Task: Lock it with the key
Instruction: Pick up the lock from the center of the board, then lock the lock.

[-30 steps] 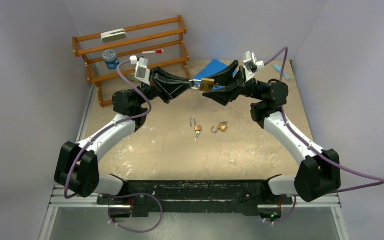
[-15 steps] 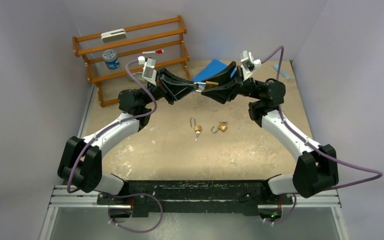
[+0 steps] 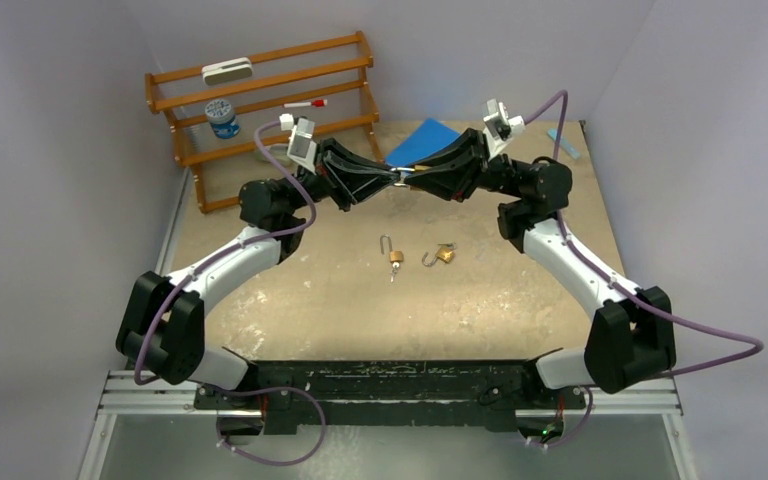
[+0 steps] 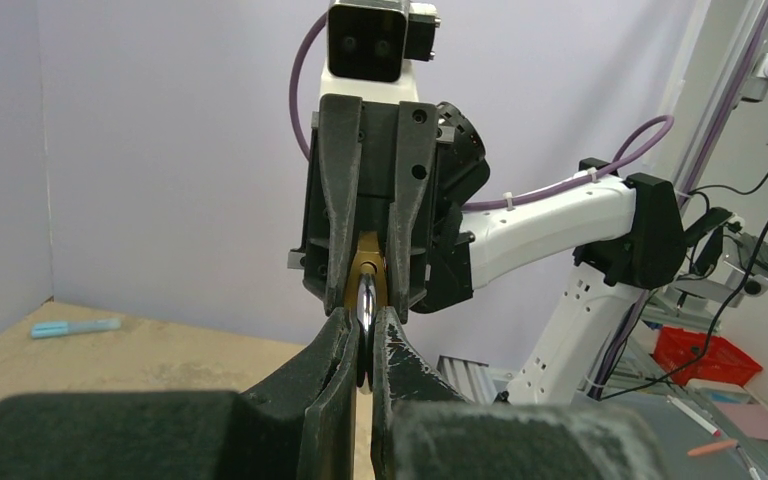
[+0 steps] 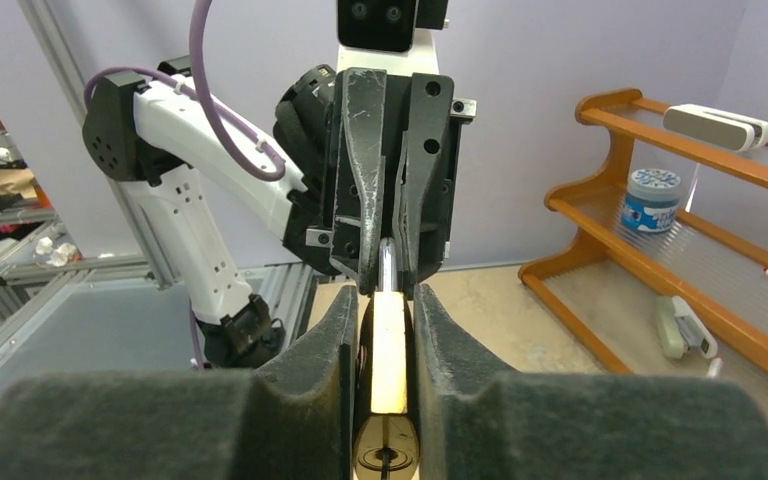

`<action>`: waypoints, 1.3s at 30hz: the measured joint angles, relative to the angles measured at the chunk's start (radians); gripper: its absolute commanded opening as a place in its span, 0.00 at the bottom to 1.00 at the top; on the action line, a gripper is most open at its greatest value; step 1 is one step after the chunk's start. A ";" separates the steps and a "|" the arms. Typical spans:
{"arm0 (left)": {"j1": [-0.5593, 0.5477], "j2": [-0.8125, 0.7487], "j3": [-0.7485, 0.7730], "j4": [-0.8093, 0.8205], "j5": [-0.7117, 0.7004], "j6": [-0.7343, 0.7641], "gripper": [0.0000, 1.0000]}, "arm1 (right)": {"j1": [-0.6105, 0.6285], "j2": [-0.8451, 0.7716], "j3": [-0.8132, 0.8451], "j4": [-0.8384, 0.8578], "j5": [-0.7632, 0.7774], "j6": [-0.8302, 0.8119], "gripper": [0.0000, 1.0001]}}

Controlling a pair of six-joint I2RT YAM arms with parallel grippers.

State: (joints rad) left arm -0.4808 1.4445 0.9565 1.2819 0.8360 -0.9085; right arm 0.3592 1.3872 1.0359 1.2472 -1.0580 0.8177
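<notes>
Next, my left gripper opens, backs off and takes the shackle's rounded end (image 4: pixel 364 384), because its fingers sit deep over the chrome shackle, close to the brass body.
A brass padlock (image 3: pixel 407 175) hangs in the air between my two grippers, above the far middle of the table. My right gripper (image 5: pixel 386 300) is shut on its brass body (image 5: pixel 389 350), with the keyhole end (image 5: pixel 385 458) towards the camera. My left gripper (image 4: pixel 363 320) is shut on the chrome shackle (image 4: pixel 365 300), and the brass body (image 4: pixel 368 272) shows just behind it. In the top view the left gripper (image 3: pixel 396 178) and the right gripper (image 3: pixel 415 176) meet tip to tip. I cannot make out a separate key.
Two small padlocks with open shackles lie mid-table, one on the left (image 3: pixel 396 254) and one on the right (image 3: pixel 444 254). A wooden rack (image 3: pixel 260 95) stands at the back left, holding a small jar (image 3: pixel 221 117) and a marker (image 3: pixel 305 104). A blue sheet (image 3: pixel 422 140) lies at the back.
My right gripper has closed on the padlock's brass body. The padlock now sits edge-on between the grippers, its brass face no longer showing from above.
</notes>
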 measured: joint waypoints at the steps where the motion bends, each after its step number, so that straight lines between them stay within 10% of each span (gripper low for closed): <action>1: 0.000 0.000 0.000 0.000 0.000 0.000 0.00 | 0.000 0.000 0.000 0.000 0.000 0.003 0.00; 6: 0.000 0.000 0.000 0.001 0.000 0.000 0.04 | 0.000 -0.002 0.000 -0.017 0.001 -0.003 0.00; 10: 0.000 0.000 0.002 -0.030 0.001 0.007 0.57 | -0.001 -0.035 0.000 -0.129 -0.005 -0.062 0.00; 14: -0.002 -0.012 0.015 -0.066 0.023 0.010 0.67 | -0.007 -0.100 0.000 -0.285 -0.025 -0.143 0.00; 25: -0.002 -0.092 0.056 -0.133 0.262 0.048 0.51 | -0.042 -0.126 0.041 -0.377 -0.205 -0.134 0.00; 39: -0.006 -0.158 0.156 -0.711 0.378 0.495 0.50 | -0.041 0.172 0.262 0.260 -0.321 0.568 0.00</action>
State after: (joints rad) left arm -0.4870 1.2869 1.1122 0.5705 1.2137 -0.4133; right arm 0.3183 1.5589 1.2976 1.5074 -1.3788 1.3853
